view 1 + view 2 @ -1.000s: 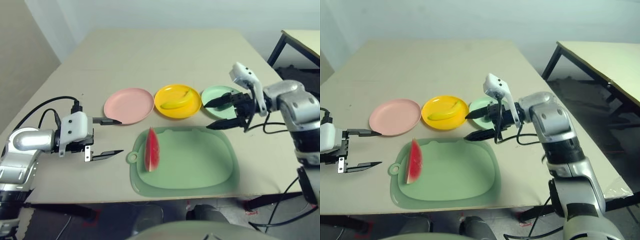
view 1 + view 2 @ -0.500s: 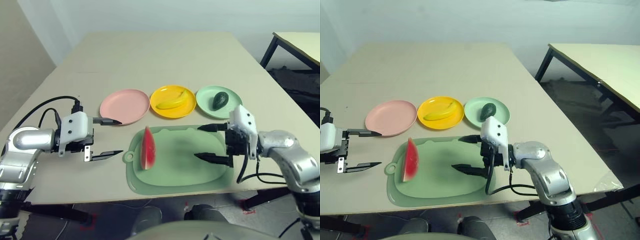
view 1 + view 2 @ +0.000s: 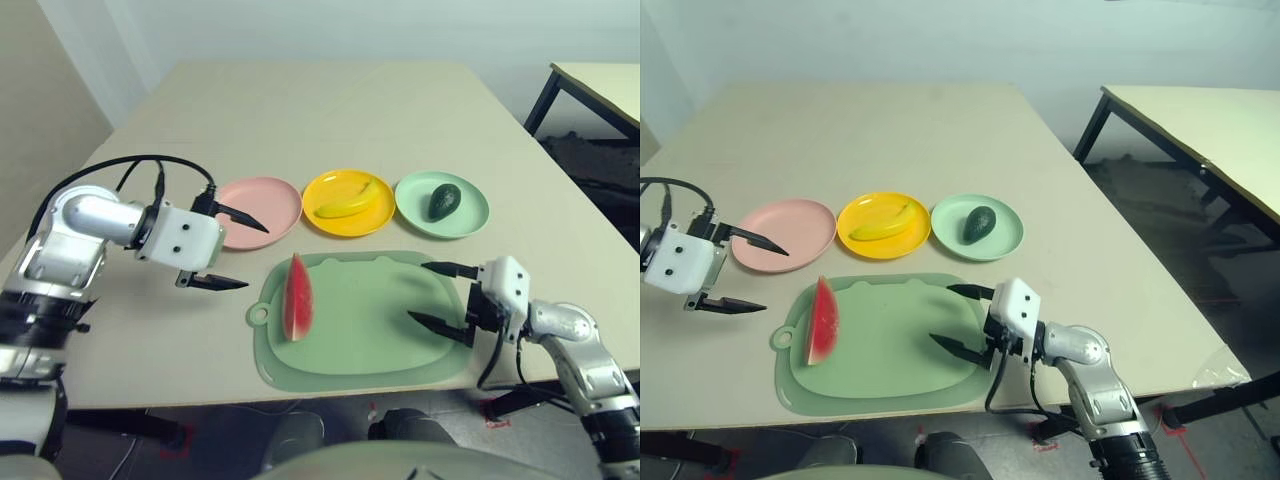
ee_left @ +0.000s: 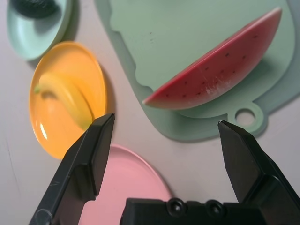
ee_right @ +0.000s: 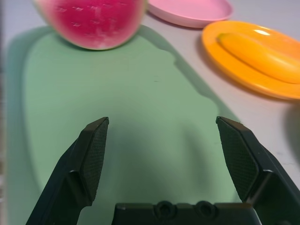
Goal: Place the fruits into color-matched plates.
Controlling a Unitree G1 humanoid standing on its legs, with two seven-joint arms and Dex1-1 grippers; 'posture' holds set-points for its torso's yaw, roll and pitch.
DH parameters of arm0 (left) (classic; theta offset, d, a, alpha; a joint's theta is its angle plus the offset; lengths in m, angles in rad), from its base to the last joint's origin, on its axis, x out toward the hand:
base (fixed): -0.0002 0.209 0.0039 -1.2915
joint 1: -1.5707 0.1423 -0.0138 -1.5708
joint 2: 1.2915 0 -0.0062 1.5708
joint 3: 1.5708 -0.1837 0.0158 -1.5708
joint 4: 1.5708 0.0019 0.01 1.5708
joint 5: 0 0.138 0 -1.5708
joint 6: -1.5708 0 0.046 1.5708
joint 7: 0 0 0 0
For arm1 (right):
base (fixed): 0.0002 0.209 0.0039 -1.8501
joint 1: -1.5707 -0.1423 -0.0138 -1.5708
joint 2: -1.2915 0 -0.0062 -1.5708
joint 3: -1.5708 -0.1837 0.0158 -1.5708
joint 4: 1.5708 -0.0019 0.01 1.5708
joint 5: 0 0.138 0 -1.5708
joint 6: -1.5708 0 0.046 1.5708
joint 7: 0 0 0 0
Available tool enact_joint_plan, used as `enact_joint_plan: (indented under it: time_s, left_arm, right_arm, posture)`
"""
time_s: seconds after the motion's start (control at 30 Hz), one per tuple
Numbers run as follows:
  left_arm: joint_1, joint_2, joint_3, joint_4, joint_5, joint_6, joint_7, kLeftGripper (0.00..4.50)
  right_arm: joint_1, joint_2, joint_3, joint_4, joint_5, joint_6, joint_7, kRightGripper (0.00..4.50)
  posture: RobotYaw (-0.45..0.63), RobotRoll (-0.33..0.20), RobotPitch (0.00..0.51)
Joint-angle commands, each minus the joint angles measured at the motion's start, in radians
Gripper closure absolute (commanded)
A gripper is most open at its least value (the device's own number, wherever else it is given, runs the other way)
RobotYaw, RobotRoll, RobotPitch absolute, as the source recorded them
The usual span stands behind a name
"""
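Observation:
The pink plate still waits for its fruit, so next my left gripper closes on the middle of the red watermelon wedge (image 3: 298,298) (image 4: 216,71).
The red watermelon wedge (image 3: 298,300) stands on its rind on the left part of the pale green cutting mat (image 3: 380,340). In the yellow plate (image 3: 345,185) lies the banana (image 3: 345,205), and the dark avocado (image 3: 443,200) rests in the mint green plate (image 3: 465,218). The pink plate (image 3: 270,198) holds nothing. My left gripper (image 3: 255,257) is open, left of the wedge, with one finger over the pink plate's near rim. My right gripper (image 3: 418,292) is open and holds nothing, low over the mat's right side, pointing at the wedge (image 5: 93,21).
The three plates sit in a row just behind the mat. A black cable loops off my left wrist (image 3: 150,165). A second table (image 3: 600,85) stands off to the right. Bare tabletop stretches behind the plates and left of the mat.
My right gripper has drawn back from the green plate to the mat's right side, and the avocado now shows in that plate. My left gripper swung right toward the watermelon.

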Motion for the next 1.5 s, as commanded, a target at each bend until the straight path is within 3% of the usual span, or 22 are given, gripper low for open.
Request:
enact_joint_plan:
  time_s: [0.03,0.37,0.77,1.03,1.5]
  left_arm:
    - [-0.064,0.0,-0.114,0.032,-0.022,-0.053,-0.012,0.0]
    - [-0.18,-0.039,-0.31,0.098,-0.038,-0.145,-0.012,0.0]
    - [-0.241,-0.136,-0.399,0.202,0.051,-0.25,-0.012,0.0]
    - [-0.223,-0.213,-0.415,0.232,0.106,-0.267,-0.012,0.0]
    - [-0.17,-0.237,-0.491,0.229,0.192,-0.272,-0.012,0.0]
  right_arm:
    - [0.021,-0.028,0.019,-0.036,0.039,-0.001,0.055,0.04]
    - [0.023,-0.069,0.031,-0.111,0.164,0.147,0.127,0.04]
    - [-0.01,-0.069,0.034,-0.119,0.136,0.194,0.084,0.04]
    - [0.001,-0.053,0.024,-0.097,0.145,0.168,0.083,0.04]
    - [0.016,-0.01,0.02,-0.044,0.175,0.139,0.095,0.04]
  posture:
    - [0.06,0.0,0.0]
    - [0.04,0.0,0.0]
    - [0.03,0.0,0.0]
    - [0.01,0.0,0.0]
    - [0.0,0.0,0.0]
